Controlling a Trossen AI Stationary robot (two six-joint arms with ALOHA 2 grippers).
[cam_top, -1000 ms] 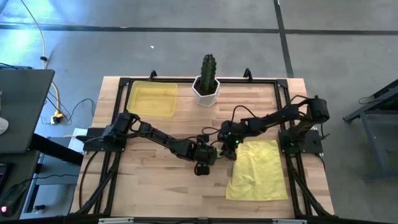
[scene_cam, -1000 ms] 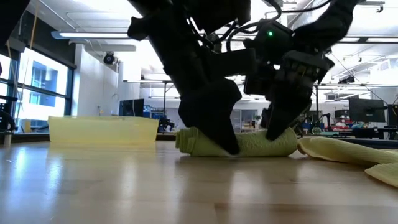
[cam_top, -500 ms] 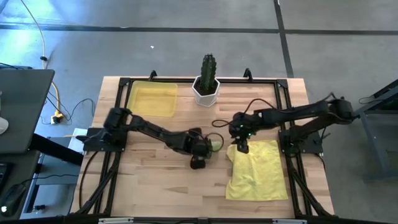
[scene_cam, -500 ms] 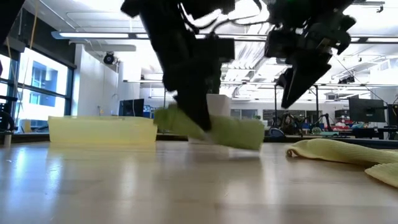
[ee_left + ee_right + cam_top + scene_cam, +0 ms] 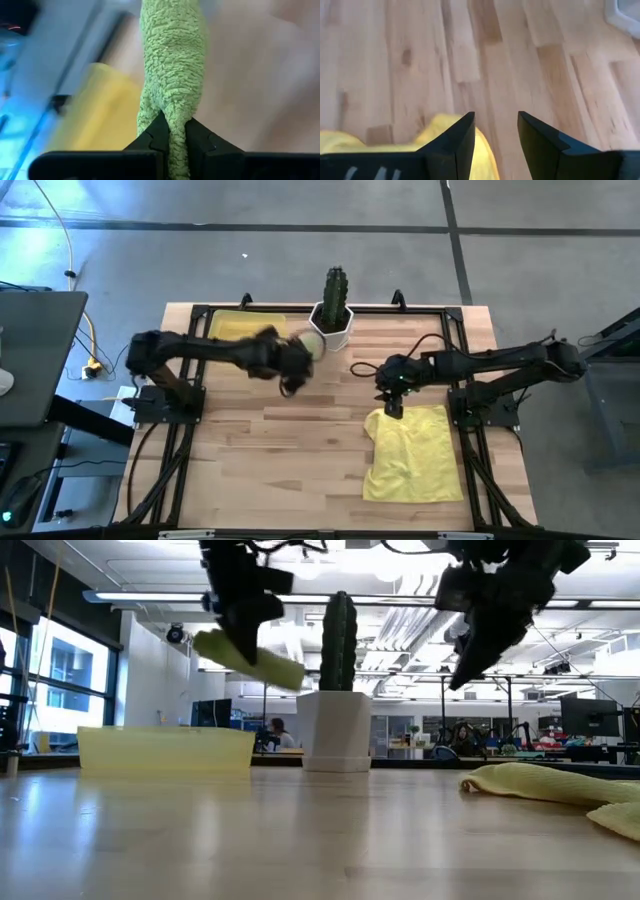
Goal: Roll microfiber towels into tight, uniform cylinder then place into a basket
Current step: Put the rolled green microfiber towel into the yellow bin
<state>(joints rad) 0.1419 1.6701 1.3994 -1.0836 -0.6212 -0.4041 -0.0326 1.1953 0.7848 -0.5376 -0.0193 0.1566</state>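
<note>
Next, my left gripper lets go of the lime green towel inside the yellow basket's end (image 5: 267, 350) (image 5: 123, 114) nearest the cactus pot.
The lime green towel (image 5: 312, 345) is rolled into a cylinder and held in the air by my left gripper (image 5: 296, 362), between the yellow basket (image 5: 232, 332) and the cactus pot. In the low view the roll (image 5: 255, 660) hangs high above the table under the gripper (image 5: 240, 615). The pale yellow towel (image 5: 410, 452) lies spread on the table at the right. My right gripper (image 5: 392, 398) is open and empty, raised over that towel's far left corner (image 5: 445, 135). My left gripper pinches the green roll between its two fingers, near the roll's middle (image 5: 172, 131). The roll is squeezed narrow where the fingers (image 5: 159, 134) close on it. The fingers come from above and lie across the roll. The roll is lifted clear and tilted, its right end lower (image 5: 290, 673).
A white hexagonal pot with a green cactus (image 5: 333, 320) stands at the far middle, just right of the held roll. A black frame (image 5: 440, 310) runs around the table top. Bare wood lies in the near left half (image 5: 250, 460).
My left gripper has lifted the green roll off the table's middle and carried it up and toward the far left, toward the basket. My right gripper has come off the roll, risen and gone toward the right, over the yellow towel's far corner.
</note>
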